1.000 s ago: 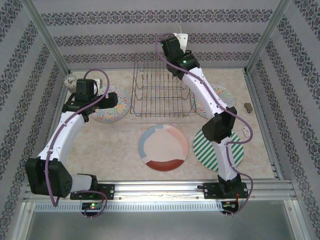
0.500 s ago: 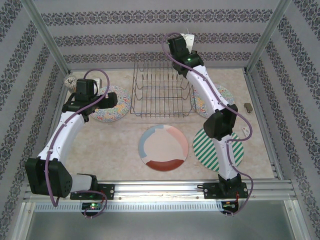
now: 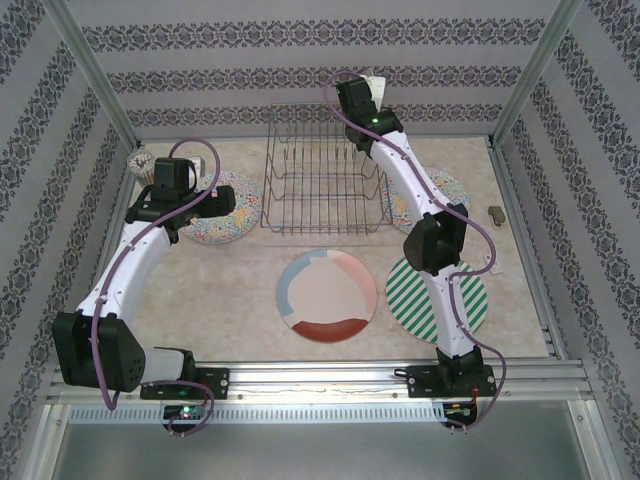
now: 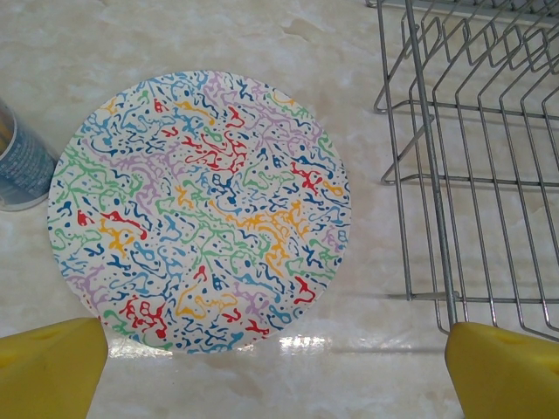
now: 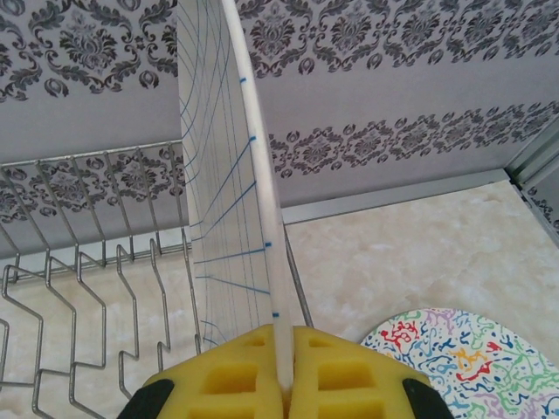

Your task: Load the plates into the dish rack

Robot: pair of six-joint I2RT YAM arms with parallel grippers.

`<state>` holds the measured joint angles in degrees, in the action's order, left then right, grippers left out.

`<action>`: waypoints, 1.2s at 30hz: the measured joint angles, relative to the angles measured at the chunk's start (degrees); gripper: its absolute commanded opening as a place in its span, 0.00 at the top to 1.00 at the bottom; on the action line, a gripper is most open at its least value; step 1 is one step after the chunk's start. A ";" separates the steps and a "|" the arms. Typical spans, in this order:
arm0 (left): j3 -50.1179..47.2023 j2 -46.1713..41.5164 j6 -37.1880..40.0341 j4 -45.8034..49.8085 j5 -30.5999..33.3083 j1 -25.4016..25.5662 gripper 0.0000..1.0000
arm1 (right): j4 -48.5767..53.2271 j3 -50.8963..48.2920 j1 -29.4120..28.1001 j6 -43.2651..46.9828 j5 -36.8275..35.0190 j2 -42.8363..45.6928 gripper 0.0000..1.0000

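I need to let go of the pale checked plate with my right gripper, upright in the dish rack's end slot [image 3: 367, 151] [image 5: 238, 279] nearest the striped plate.
The wire dish rack [image 3: 322, 185] stands at the back centre, its grid also in the left wrist view [image 4: 472, 157] and its prongs in the right wrist view [image 5: 87, 288]. My right gripper [image 3: 366, 92] [image 5: 286, 371] is shut on the rim of the pale checked plate [image 5: 223, 201], held edge-up above the rack's far right end. My left gripper [image 3: 218, 198] [image 4: 279, 371] hangs open over a floral plate [image 4: 199, 209] lying flat left of the rack. A second floral plate [image 5: 472, 358], a striped plate [image 3: 405, 285] and a cream plate with coloured rim blocks [image 3: 327, 296] lie on the table.
A cup of pencils [image 3: 143, 162] [image 4: 17, 166] stands at the back left beside the floral plate. A small brown object [image 3: 495, 213] lies at the right edge. Patterned walls and metal corner posts enclose the table on three sides.
My right arm has carried the checked plate a little to the right and nearer above the rack's end. The left arm has hardly moved.
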<state>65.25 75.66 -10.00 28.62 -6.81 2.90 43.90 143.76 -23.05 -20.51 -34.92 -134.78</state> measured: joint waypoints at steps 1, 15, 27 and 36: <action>0.00 0.00 0.00 0.00 0.00 0.00 0.00 | 0.00 0.07 0.07 0.02 0.26 -0.11 1.00; 0.00 0.87 0.04 0.02 0.00 0.00 0.00 | 0.00 0.44 0.83 0.42 2.62 -2.58 1.00; 0.00 1.92 0.22 0.02 0.00 0.02 0.00 | -0.46 -1.29 1.57 0.28 4.04 -2.58 0.86; 0.00 2.40 0.22 0.02 -0.02 0.09 0.00 | -3.21 -2.84 2.69 -0.31 4.57 -2.51 0.55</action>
<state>65.25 78.06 -9.78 28.64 -6.83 2.98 40.69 140.92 -20.36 -20.82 -30.35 -137.29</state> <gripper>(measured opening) 0.996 0.396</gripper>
